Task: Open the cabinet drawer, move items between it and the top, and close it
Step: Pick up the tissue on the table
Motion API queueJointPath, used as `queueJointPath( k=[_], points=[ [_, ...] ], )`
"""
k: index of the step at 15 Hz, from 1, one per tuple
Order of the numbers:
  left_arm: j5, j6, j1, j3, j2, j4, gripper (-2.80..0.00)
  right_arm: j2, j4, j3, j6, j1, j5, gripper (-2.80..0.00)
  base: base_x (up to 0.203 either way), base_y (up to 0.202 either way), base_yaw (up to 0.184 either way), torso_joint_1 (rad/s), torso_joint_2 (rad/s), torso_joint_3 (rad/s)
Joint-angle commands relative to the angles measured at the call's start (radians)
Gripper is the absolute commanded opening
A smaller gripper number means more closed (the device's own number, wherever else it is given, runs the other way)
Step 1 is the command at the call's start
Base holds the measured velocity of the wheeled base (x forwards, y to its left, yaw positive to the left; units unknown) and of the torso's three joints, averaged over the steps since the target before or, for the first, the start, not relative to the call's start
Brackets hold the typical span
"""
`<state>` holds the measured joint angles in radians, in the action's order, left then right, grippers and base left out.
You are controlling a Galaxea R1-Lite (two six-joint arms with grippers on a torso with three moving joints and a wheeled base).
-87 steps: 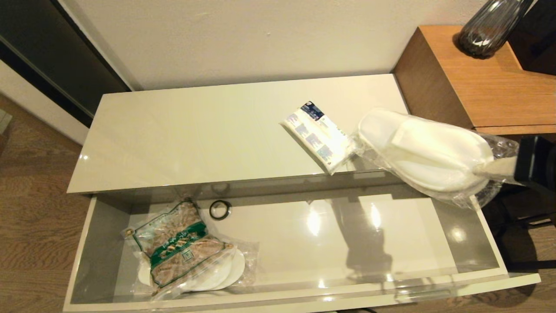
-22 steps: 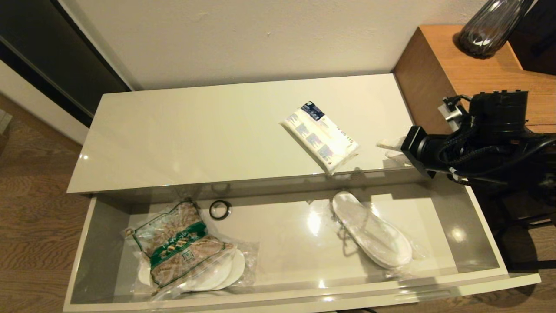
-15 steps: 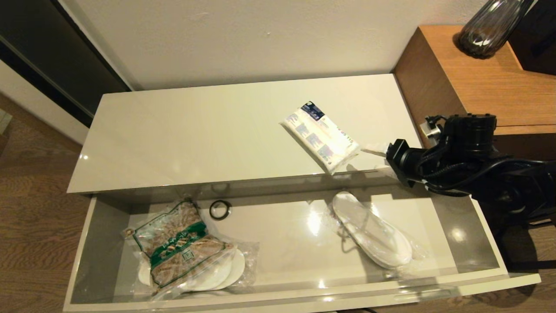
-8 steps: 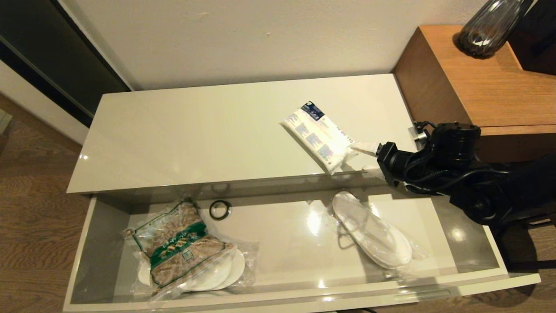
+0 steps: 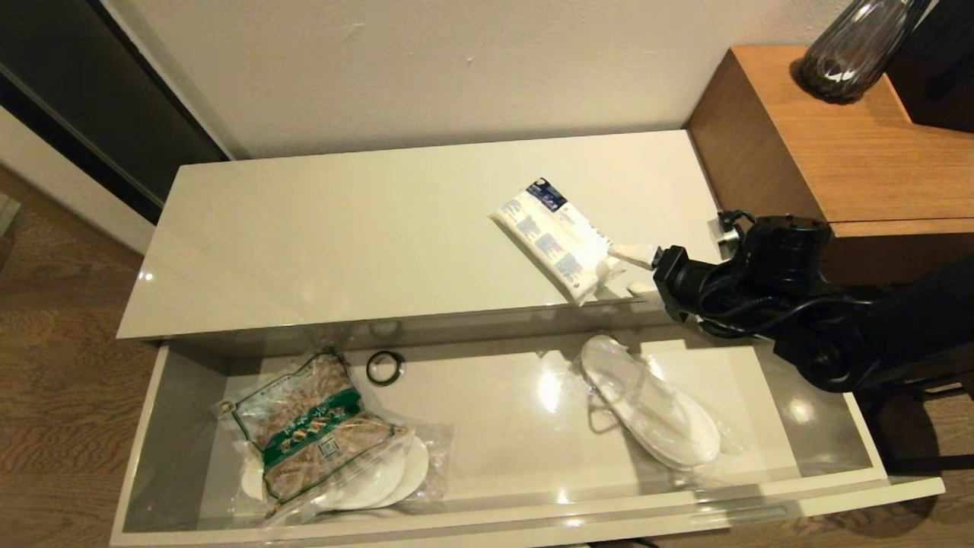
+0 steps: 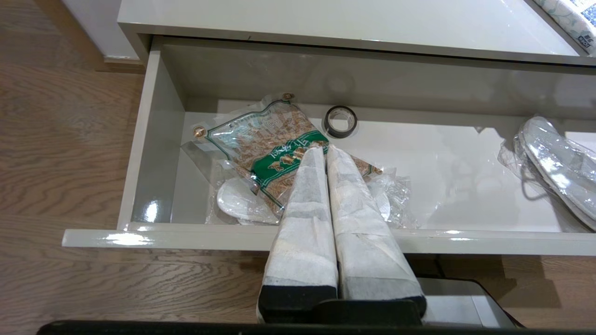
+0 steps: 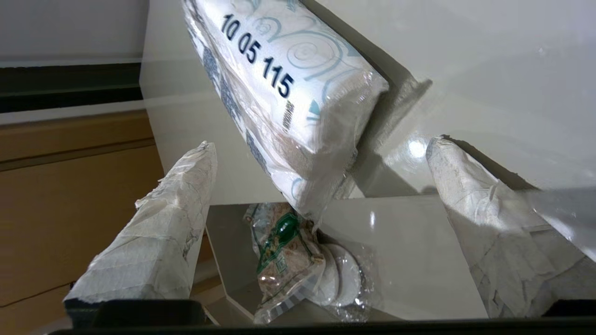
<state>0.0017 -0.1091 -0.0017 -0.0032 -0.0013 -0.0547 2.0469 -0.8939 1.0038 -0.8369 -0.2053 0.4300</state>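
The white packet is above the open drawer. My right gripper will close on the end of the white packet (image 5: 603, 269) (image 7: 327, 134) opposite its dark blue label.
The cabinet drawer (image 5: 494, 426) stands pulled out below the cream top (image 5: 342, 236). A white packet with a dark blue label (image 5: 555, 236) (image 7: 279, 83) lies on the top near its front edge. My right gripper (image 5: 625, 268) (image 7: 320, 146) is open at the packet's right end, a fingertip on either side of it and neither pressing it. Wrapped white slippers (image 5: 654, 415) (image 6: 554, 163) lie in the drawer's right half. A clear bag with a green band (image 5: 316, 434) (image 6: 274, 144) rests on another slipper pack (image 5: 396, 476) at the left. My left gripper (image 6: 324, 149) is shut and empty before the drawer front.
A small black ring (image 5: 385, 367) lies at the back of the drawer. A brown wooden desk (image 5: 852, 144) with a dark ribbed vase (image 5: 852, 46) stands against the cabinet's right end. The wall runs behind the cabinet and wood floor (image 5: 61, 365) lies to the left.
The slippers my right gripper held earlier now lie in the drawer. Over the last second that gripper moved left along the top to the packet and opened wider.
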Motion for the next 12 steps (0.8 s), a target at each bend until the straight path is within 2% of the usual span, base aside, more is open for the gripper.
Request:
queueJointPath(
  k=[1,7,9,12],
  points=[
    [0.000,-0.001,0.000,0.000,0.001,-0.001,-2.80,0.075,-0.014,0.020,-0.001,0.001,-0.001,0.00,0.000,0.000,0.000,0.000,0.00,0.000],
    [0.001,-0.001,0.000,0.000,0.001,-0.001,-2.80,0.185,0.010,0.142,0.004,0.000,0.001,0.00,0.000,0.000,0.000,0.000,0.00,0.000],
    [0.000,-0.001,0.000,0.000,0.001,-0.001,-2.80,0.197,0.089,0.181,0.010,-0.001,0.001,0.00,0.000,0.000,0.000,0.000,0.00,0.000],
    [0.000,-0.001,0.000,0.000,0.001,-0.001,-2.80,0.233,0.285,0.258,0.031,-0.004,0.002,0.00,0.000,0.000,0.000,0.000,0.00,0.000]
  ],
)
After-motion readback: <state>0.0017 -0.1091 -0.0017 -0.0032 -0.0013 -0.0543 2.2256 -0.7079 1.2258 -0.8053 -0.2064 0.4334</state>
